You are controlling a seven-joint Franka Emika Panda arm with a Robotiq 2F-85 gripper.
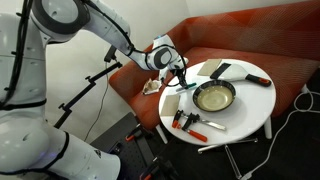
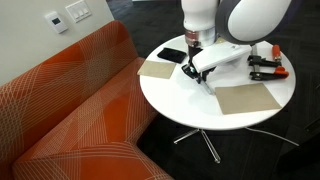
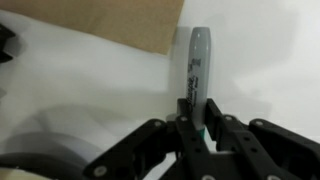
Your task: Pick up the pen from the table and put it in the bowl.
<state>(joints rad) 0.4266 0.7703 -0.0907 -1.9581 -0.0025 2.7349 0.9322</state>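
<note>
Next, I release the pen with my gripper in the middle of the bowl's cream inside (image 1: 215, 97), so that it ends up within the bowl's dark rim. The pen is now over the white table.
In the wrist view my gripper (image 3: 196, 108) is shut on the pen (image 3: 198, 55), a slim grey-green stick whose free end points away from the jaws over the white table (image 3: 260, 60). I cannot tell whether the pen is off the tabletop. In an exterior view the gripper (image 1: 179, 76) is low over the table's (image 1: 250, 112) edge, just beside the bowl (image 1: 213, 97), which has a dark rim and a cream inside. In an exterior view the gripper (image 2: 192, 69) is near the middle of the table (image 2: 180, 97); the bowl is hidden behind the arm.
A flat tan card (image 3: 110, 25) lies next to the pen; two cards show in an exterior view (image 2: 157, 69) (image 2: 245, 98). Red-and-black tools (image 1: 186, 122) (image 2: 266, 63) lie near the table's edge. A black flat item (image 2: 172, 54) lies near the orange sofa (image 2: 70, 110).
</note>
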